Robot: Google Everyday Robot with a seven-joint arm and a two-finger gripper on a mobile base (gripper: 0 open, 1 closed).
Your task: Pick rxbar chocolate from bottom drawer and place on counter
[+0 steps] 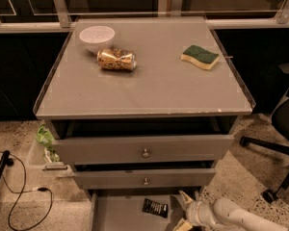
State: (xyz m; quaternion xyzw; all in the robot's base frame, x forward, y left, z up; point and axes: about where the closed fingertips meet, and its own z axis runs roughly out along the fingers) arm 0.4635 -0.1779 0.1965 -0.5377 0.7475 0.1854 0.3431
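Observation:
Next, my gripper reaches into the open bottom drawer and closes on the end of the rxbar chocolate (163,211) that faces the white arm.
The rxbar chocolate (155,208), a small flat black wrapper with white lettering, lies on the floor of the open bottom drawer (120,214), toward its right side. My gripper (184,211) reaches in from the lower right on a white arm. It sits just right of the bar, fingers spread apart, one fingertip (185,198) above and one at the frame's bottom edge. It holds nothing. The counter (149,81) is the broad grey glossy top of the cabinet above.
On the counter stand a white bowl (97,37), a gold drink can (116,59) on its side and a green-and-yellow sponge (199,57). Two knobbed drawers (144,150) sit shut above the bottom drawer. An office chair base (274,153) is at right; cables (19,196) lie at left.

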